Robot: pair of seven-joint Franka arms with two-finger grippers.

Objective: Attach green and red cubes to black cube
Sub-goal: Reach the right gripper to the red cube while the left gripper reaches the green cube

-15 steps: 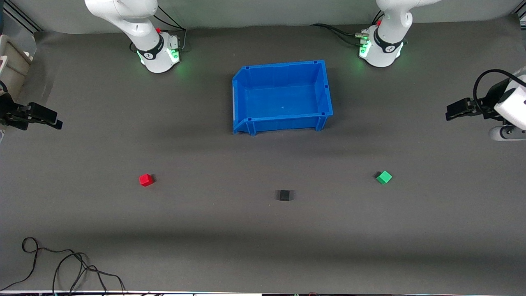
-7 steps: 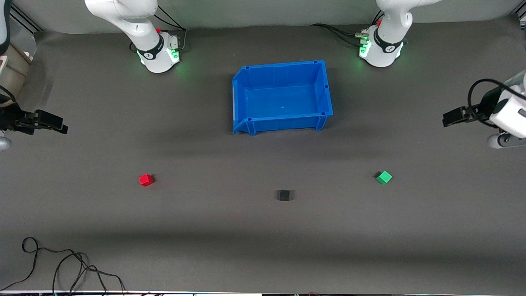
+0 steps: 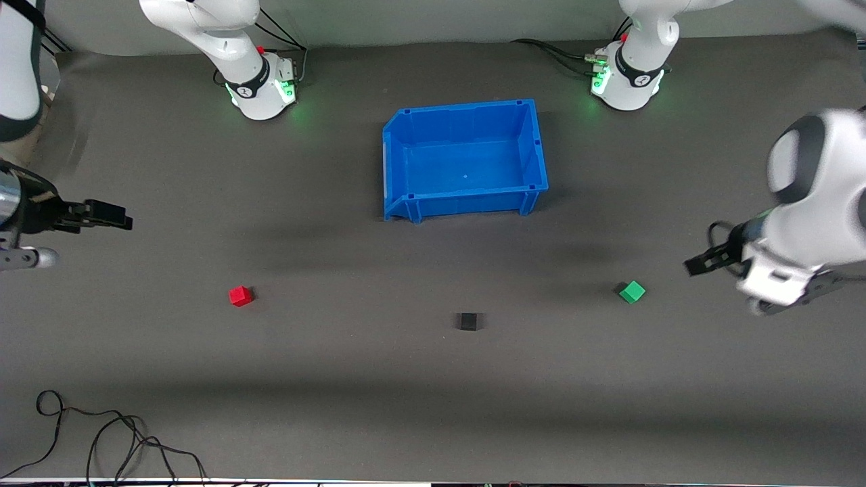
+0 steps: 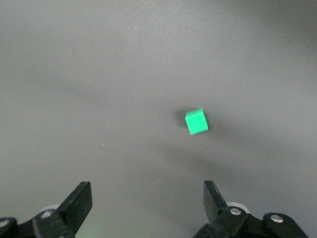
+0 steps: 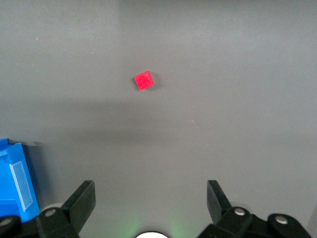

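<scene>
The next move for my left gripper is to go to the green cube, beyond the black cube from the red cube, and close on its opposite sides [image 3: 632, 292] [image 4: 196, 122].
The red cube [image 3: 240, 295], black cube [image 3: 468, 321] and green cube [image 3: 632, 291] lie apart on the grey mat, the black one between the other two. My left gripper [image 3: 700, 262] is open and empty over the mat at the left arm's end, beside the green cube. In the left wrist view the green cube [image 4: 196, 121] lies ahead of the open gripper [image 4: 147, 196]. My right gripper [image 3: 111, 216] is open and empty over the mat at the right arm's end. In the right wrist view the red cube [image 5: 143, 80] lies ahead of the open gripper [image 5: 150, 192].
An empty blue bin [image 3: 534, 145] stands farther from the front camera than the cubes, between the two arm bases; its corner shows in the right wrist view [image 5: 12, 183]. Loose black cables [image 3: 101, 439] lie at the near edge toward the right arm's end.
The left gripper has swung toward the green cube. The right gripper has moved in over the mat toward the red cube. The cubes have not moved.
</scene>
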